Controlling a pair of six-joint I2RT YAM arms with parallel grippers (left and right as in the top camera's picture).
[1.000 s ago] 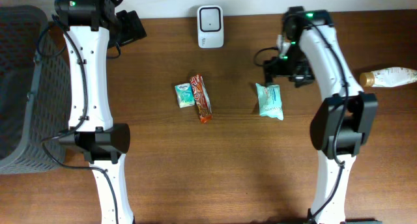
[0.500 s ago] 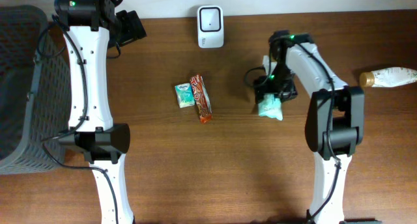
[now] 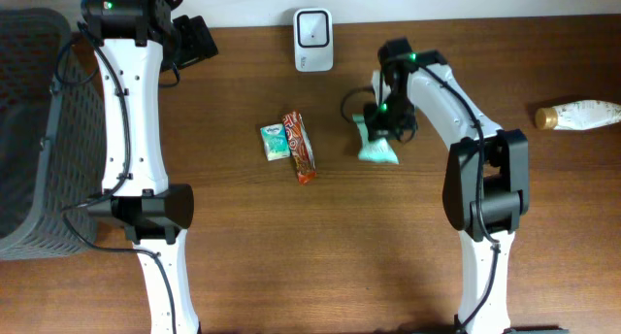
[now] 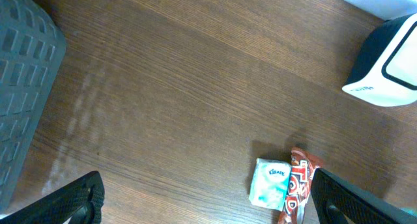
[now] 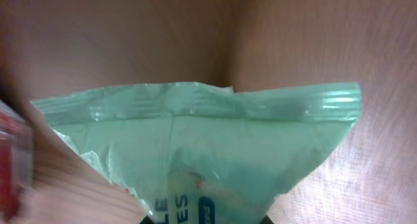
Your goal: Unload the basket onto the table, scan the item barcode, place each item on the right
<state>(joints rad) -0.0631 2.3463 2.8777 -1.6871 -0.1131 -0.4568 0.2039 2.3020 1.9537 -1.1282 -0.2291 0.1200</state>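
The robot's right gripper should set the mint-green packet down on the bare wood (image 3: 594, 161) just in front of the pale bottle.
My right gripper (image 3: 384, 123) is shut on one end of the item, a mint-green packet (image 3: 376, 150), which hangs below it just right of the table's middle. In the right wrist view the green packet (image 5: 208, 139) fills the frame, pinched at the bottom edge by the right gripper (image 5: 207, 220); blue lettering shows on it, and no barcode is visible. The white barcode scanner (image 3: 313, 40) stands at the back centre, up and to the left of the packet. My left gripper (image 3: 197, 40) hovers open at the back left, its fingers (image 4: 77, 199) wide apart over bare wood.
A small Kleenex tissue pack (image 3: 276, 142) and a red candy bar (image 3: 300, 146) lie side by side at centre. A pale bottle (image 3: 580, 114) lies at the right edge. A grey mesh basket (image 3: 39, 130) stands at the far left.
My right gripper came down onto the green packet, shut on it, and carried it left toward the table's middle. The left arm has not moved.
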